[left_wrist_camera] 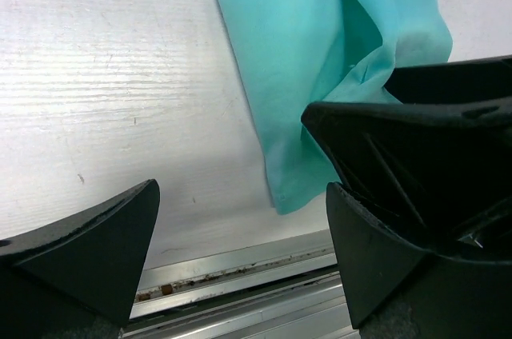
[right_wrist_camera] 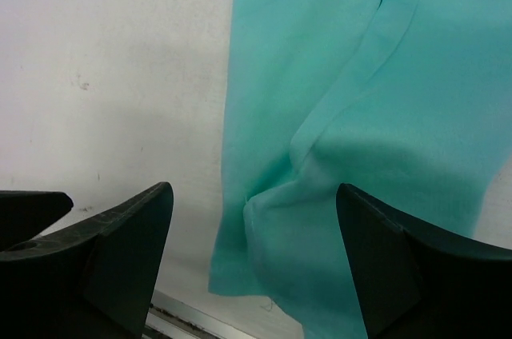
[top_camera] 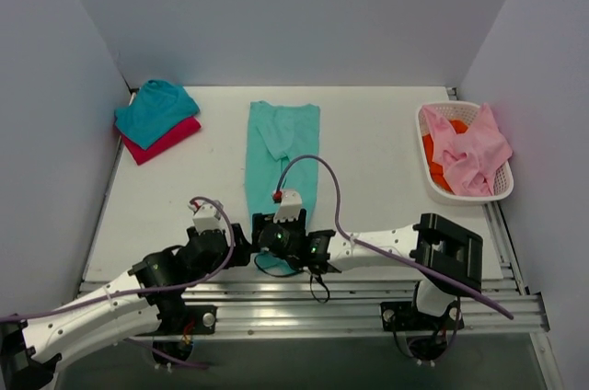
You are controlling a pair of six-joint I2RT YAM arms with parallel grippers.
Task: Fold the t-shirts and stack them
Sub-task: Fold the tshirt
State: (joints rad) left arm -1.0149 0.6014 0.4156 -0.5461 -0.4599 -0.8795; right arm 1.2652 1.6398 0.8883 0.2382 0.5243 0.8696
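The light mint-green t-shirt's long edge (top_camera: pixel 311 226) facing the white basket, close to the shirt's near hem, is the place I will close my right gripper on next.
The light mint-green t-shirt (top_camera: pixel 282 153) lies folded lengthwise as a long strip in the middle of the table, its near end at the front edge under the two grippers. My left gripper (top_camera: pixel 241 247) is open and empty, just left of the strip's near corner (left_wrist_camera: pixel 298 187); its fingers (left_wrist_camera: pixel 88 251) stand wide apart over bare table. My right gripper (top_camera: pixel 278 241) is open right over the near hem of the mint shirt (right_wrist_camera: pixel 344 115), holding nothing. The darker teal t-shirt (top_camera: pixel 155 111) lies folded on top of the magenta-red one (top_camera: pixel 167 143) at the far left.
A white lattice basket (top_camera: pixel 431 178) at the far right holds pink (top_camera: pixel 471 153) and orange cloth. The metal rail of the table's front edge (left_wrist_camera: pixel 240 263) runs just below both grippers. The right gripper's black body (left_wrist_camera: pixel 432 139) sits close to my left gripper.
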